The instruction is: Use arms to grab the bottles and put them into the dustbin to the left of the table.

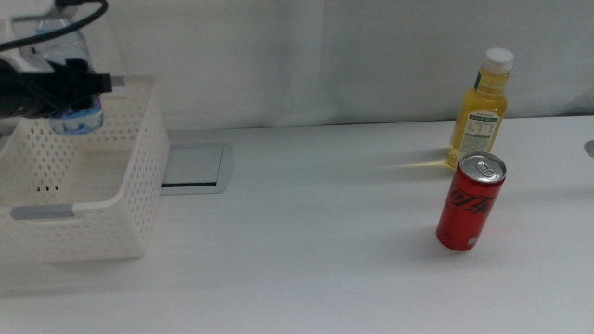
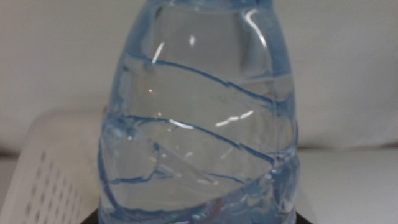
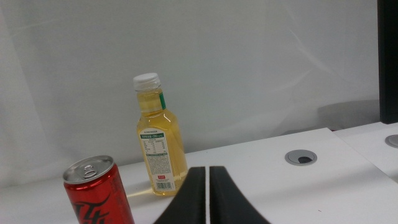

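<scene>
My left gripper has the water bottle to put down. It will let go of it inside the white dustbin (image 1: pixel 97 190), by the front corner nearest the grey plate.
My left gripper (image 1: pixel 76 85) is shut on the clear water bottle (image 1: pixel 67 51), holding it above the open top of the white perforated basket (image 1: pixel 102 218) at the table's left end. The bottle's blue label hangs just above the basket's rim. In the left wrist view the water bottle (image 2: pixel 199 118) fills the picture, with the basket (image 2: pixel 50 180) wall below it. The yellow juice bottle (image 1: pixel 481 111) with a white cap stands upright at the far right. My right gripper (image 3: pixel 208 190) is shut and empty, well above the table, a short way from the juice bottle (image 3: pixel 158 140).
A red soda can (image 1: pixel 471 202) stands just in front of the juice bottle, and the can (image 3: pixel 98 194) is near the right gripper too. A grey plate (image 1: pixel 195 167) is set into the table beside the basket. A round cable grommet (image 3: pixel 301 157) sits in the tabletop.
</scene>
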Controlling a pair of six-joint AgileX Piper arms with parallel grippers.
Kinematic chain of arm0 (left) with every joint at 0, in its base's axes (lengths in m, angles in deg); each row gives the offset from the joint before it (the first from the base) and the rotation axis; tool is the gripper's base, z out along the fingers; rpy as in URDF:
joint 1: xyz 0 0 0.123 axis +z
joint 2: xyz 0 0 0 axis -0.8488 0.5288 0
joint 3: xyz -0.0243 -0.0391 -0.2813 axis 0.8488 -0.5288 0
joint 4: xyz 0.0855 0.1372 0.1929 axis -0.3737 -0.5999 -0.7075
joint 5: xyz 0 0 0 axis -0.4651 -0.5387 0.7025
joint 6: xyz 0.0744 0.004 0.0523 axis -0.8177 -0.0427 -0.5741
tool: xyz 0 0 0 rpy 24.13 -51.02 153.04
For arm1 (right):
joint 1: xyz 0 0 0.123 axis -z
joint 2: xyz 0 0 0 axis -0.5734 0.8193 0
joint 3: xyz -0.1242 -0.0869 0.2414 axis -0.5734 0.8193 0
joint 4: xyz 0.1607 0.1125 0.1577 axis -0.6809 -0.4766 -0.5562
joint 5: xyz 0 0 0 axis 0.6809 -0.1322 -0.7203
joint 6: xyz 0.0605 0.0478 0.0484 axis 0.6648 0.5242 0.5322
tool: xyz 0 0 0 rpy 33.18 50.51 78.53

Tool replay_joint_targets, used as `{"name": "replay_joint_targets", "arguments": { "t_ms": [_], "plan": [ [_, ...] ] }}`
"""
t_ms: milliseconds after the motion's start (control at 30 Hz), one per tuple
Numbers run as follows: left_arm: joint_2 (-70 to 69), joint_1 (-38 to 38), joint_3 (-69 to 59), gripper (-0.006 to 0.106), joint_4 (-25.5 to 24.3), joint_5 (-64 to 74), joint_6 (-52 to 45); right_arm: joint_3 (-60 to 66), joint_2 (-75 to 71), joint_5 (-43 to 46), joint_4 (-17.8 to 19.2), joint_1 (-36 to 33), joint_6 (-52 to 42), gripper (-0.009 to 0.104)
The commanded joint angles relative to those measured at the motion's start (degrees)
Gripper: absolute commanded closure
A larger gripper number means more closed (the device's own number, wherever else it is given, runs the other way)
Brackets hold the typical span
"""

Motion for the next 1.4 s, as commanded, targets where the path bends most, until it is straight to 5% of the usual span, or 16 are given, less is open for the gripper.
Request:
{"name": "replay_joint_targets", "arguments": {
  "t_ms": [0,367,1067,1233,1267,1300,1367],
  "plan": [
    [-1.7,1.3,0.4,0.103,-5.0,2.4,6.3,0.3,-0.2,-0.1,0.0,0.2,0.0,0.098],
    [-1.3,1.4,0.4,0.103,-30.3,12.8,29.3,0.3,-0.2,-0.1,0.0,0.2,0.0,0.098],
    [9.2,1.3,0.6,0.100,-29.7,7.7,31.1,0.3,-0.2,-0.1,0.0,0.2,0.0,0.098],
    [9.2,1.3,0.6,0.070,-29.7,7.1,31.1,0.3,-0.2,-0.1,0.0,0.2,0.0,0.098],
    [9.2,1.3,0.6,0.060,-29.7,7.0,31.1,0.3,-0.2,-0.1,0.0,0.2,0.0,0.098],
    [9.2,1.3,0.6,0.039,-29.7,6.9,31.1,0.3,-0.2,-0.1,0.0,0.2,0.0,0.098],
    [9.2,1.3,0.6,0.020,-29.7,6.9,31.4,0.3,-0.2,-0.1,0.0,0.2,0.0,0.098]
  ]
}}
